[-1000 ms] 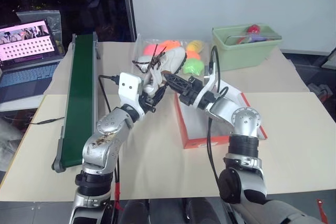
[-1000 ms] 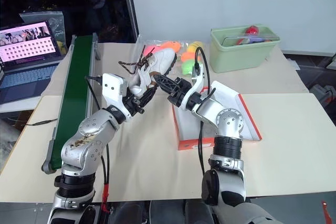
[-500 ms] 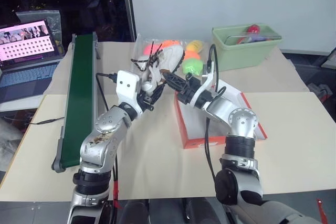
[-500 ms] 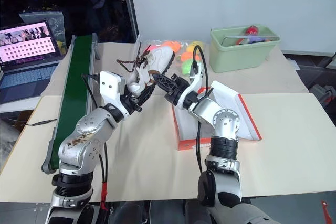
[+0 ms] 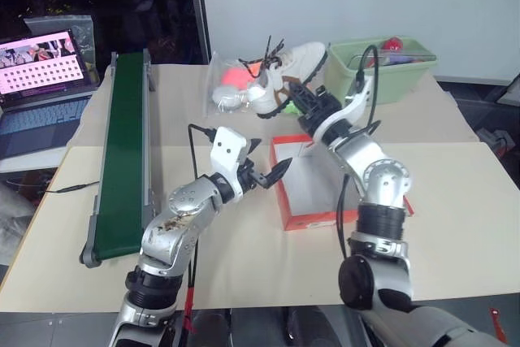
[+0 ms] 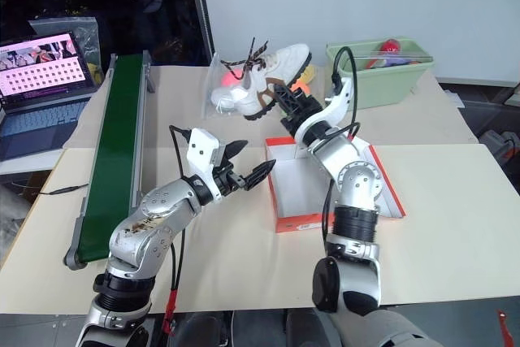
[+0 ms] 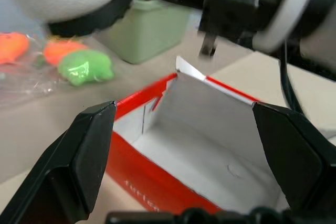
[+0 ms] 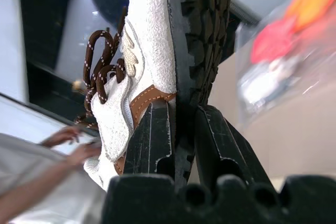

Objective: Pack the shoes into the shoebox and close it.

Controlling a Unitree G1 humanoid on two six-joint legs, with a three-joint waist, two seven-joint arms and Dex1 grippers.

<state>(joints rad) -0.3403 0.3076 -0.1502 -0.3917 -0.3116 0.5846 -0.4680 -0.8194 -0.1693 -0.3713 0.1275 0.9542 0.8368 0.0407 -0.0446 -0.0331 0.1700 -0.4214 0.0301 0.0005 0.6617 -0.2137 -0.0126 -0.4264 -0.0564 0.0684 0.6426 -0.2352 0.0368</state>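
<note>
I will release the off-white shoe with my right gripper on the white bottom of the shoebox (image 5: 329, 172), toward the shoebox's end by my left gripper.
One off-white shoe (image 5: 294, 64) with dark laces and a black treaded sole hangs in the air behind the shoebox, in front of the green bin. My right gripper (image 5: 304, 98) is shut on its sole edge near the heel; the right wrist view shows both fingers (image 8: 149, 135) clamping the sole and upper. The orange-red shoebox (image 5: 312, 219) lies open on the table, white inside, with nothing in it. My left gripper (image 5: 267, 159) hovers open and empty just left of the box's near-left corner, and the left wrist view looks into the box (image 7: 142, 179).
A green conveyor belt (image 5: 126, 136) runs along the left, with a laptop (image 5: 41, 79) beyond it. A bag of colourful plush toys (image 5: 231, 79) lies behind the box and a pale green bin (image 5: 388, 75) stands at back right. A person's hands (image 8: 68, 140) show in the right wrist view.
My left gripper let go of the shoe, opened wide and dropped back toward the box. My right gripper carried the shoe up and to the right, toward the bin.
</note>
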